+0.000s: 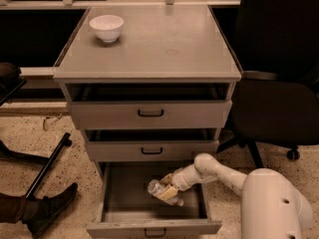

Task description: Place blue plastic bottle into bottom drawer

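Note:
My gripper needs to release the plastic bottle near the middle of the bottom drawer's inside point(160, 196), lined up with the drawer's black handle.
The bottom drawer point(114, 203) of the grey cabinet stands pulled out, its black handle point(155, 232) at the lower edge of the view. My gripper point(168, 187) reaches into it from the right on a white arm and is shut on the clear plastic bottle point(158, 190). The clear bottle lies tilted, one end pointing left, low over the drawer floor near the middle right. I cannot tell whether it touches the floor.
A white bowl point(106, 27) sits on the cabinet top point(164, 44) at the back left. The two upper drawers point(149, 114) stand slightly ajar. A black office chair point(279, 103) is at the right. A person's shoe point(47, 208) and a black pole point(47, 166) lie on the floor at the left.

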{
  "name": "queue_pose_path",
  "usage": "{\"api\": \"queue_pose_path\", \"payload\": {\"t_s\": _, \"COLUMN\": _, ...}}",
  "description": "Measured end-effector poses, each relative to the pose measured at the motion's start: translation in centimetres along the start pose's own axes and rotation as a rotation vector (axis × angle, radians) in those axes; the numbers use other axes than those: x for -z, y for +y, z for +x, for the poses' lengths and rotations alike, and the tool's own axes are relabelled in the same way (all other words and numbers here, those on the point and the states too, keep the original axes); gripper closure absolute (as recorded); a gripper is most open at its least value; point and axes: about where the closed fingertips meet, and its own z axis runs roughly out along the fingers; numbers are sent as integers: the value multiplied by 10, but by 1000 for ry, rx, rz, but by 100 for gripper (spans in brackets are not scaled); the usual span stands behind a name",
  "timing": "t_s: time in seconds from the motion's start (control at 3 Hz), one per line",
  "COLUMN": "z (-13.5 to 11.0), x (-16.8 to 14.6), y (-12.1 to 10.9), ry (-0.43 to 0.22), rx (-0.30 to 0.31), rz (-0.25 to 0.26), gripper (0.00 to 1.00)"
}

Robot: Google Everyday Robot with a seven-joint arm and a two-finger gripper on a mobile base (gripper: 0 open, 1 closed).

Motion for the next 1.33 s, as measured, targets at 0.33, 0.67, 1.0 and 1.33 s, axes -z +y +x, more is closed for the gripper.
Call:
{"api": "queue_pose_path", "payload": {"t_s": 0.33, "z": 11, "x": -18, "y": -6, "ry": 3, "rx": 12, "rz": -18, "gripper": 100}}
{"api": "queue_pose_path", "payload": {"t_s": 0.67, "z": 24, "x": -31, "y": -10, "ry": 21, "rx": 28, "rz": -18, "gripper": 100}}
{"api": "queue_pose_path", "payload": {"t_s": 1.0, "z": 36, "x": -42, "y": -13, "ry": 26, "rx": 47, "rz": 13, "gripper": 100}}
{"api": "queue_pose_path", "payload": {"t_s": 1.33, "z": 43, "x": -53, "y": -15, "ry": 33, "rx": 67, "rz": 56, "gripper": 100}}
